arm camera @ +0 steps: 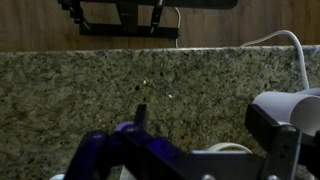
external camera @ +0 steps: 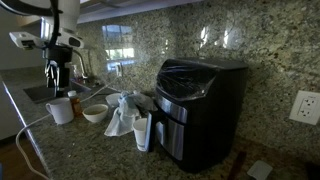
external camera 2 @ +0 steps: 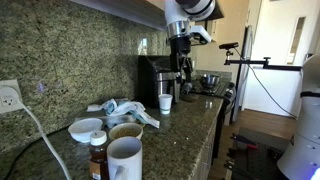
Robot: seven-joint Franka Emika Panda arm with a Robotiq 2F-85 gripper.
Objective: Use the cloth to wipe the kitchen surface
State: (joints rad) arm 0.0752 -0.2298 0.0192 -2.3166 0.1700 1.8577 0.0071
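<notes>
The cloth's crumpled top [external camera: 123,103], on the side toward the white bowl, is the next place for my gripper to go and close.
The cloth [external camera: 124,110] is a crumpled white and pale blue rag lying on the granite counter between a bowl and a white cup; it also shows in an exterior view [external camera 2: 120,109]. My gripper [external camera: 58,76] hangs in the air above the counter's mug end, apart from the cloth, and it also shows in an exterior view [external camera 2: 183,64]. In the wrist view the gripper [arm camera: 205,125] has its fingers wide apart with nothing between them, facing the granite countertop. The cloth is out of the wrist view.
A white mug [external camera: 60,110] [external camera 2: 125,160] [arm camera: 292,105], two bowls [external camera 2: 87,128] [external camera 2: 126,132], a small bottle [external camera 2: 98,160], a white cup [external camera: 143,131] [external camera 2: 165,102] and a black appliance [external camera: 200,105] stand on the counter. A wall outlet [external camera: 305,105] has a cable plugged in.
</notes>
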